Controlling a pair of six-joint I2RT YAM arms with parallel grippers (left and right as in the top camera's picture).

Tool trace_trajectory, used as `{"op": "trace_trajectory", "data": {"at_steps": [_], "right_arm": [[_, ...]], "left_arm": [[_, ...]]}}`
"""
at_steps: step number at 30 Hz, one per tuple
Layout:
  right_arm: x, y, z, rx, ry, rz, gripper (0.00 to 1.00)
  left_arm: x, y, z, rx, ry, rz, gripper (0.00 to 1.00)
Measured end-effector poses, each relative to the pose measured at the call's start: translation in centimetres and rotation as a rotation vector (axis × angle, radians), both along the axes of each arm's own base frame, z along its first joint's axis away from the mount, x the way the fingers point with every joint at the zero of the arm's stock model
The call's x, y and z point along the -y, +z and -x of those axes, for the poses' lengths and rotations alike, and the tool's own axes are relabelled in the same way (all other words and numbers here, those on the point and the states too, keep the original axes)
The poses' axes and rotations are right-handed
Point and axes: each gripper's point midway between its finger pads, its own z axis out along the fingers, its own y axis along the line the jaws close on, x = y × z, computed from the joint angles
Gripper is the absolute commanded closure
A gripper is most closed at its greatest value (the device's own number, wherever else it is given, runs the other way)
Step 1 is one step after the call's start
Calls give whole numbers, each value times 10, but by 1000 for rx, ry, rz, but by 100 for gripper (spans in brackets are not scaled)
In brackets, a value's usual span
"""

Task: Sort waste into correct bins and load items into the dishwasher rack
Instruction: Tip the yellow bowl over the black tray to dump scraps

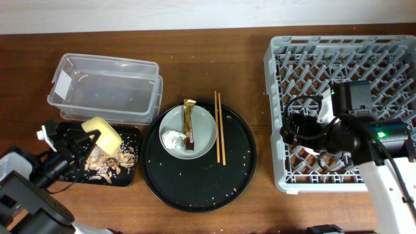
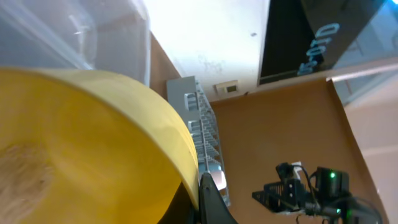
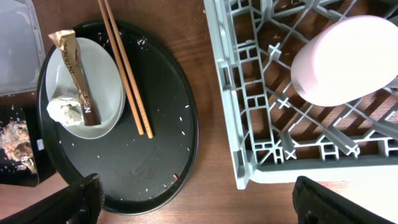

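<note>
Next, my left gripper sets the small yellow bowl down on the round black tray [image 1: 186, 181], just in front of the grey-green plate.
My left gripper [image 1: 90, 138] is shut on the rim of the small yellow bowl [image 1: 102, 133], which hangs tilted over the shallow black tray [image 1: 130, 177] of beige food scraps [image 1: 104, 162]. In the left wrist view the bowl [image 2: 93, 149] fills the lower left of the frame, with two black fingertips [image 2: 210, 200] pinching its rim. The grey-green plate [image 1: 203, 133] holds the gold-and-brown wrapper [image 1: 188, 123] and the crumpled tissue [image 1: 173, 138]. Two chopsticks [image 1: 220, 127] lie beside it. My right gripper [image 3: 205, 202] hangs open and empty by the grey rack's [image 1: 276, 78] front left corner. A pink cup [image 3: 351, 59] sits in the rack.
The clear plastic box [image 1: 104, 88] stands behind the black tray. The plate and chopsticks rest on a large round black tray [image 1: 195, 188] sprinkled with rice grains. Bare wooden table [image 1: 263, 162] separates the round tray from the rack.
</note>
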Motion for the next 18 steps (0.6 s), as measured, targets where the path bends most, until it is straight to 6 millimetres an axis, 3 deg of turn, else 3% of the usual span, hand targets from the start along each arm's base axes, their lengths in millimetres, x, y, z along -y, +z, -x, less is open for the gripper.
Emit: {"op": "trace_trajectory", "data": {"at_steps": [18], "right_arm": [[-2,-1,3,-11,4,-11,2]], "left_arm": [[28,21,9,32,-54,28,100]]}}
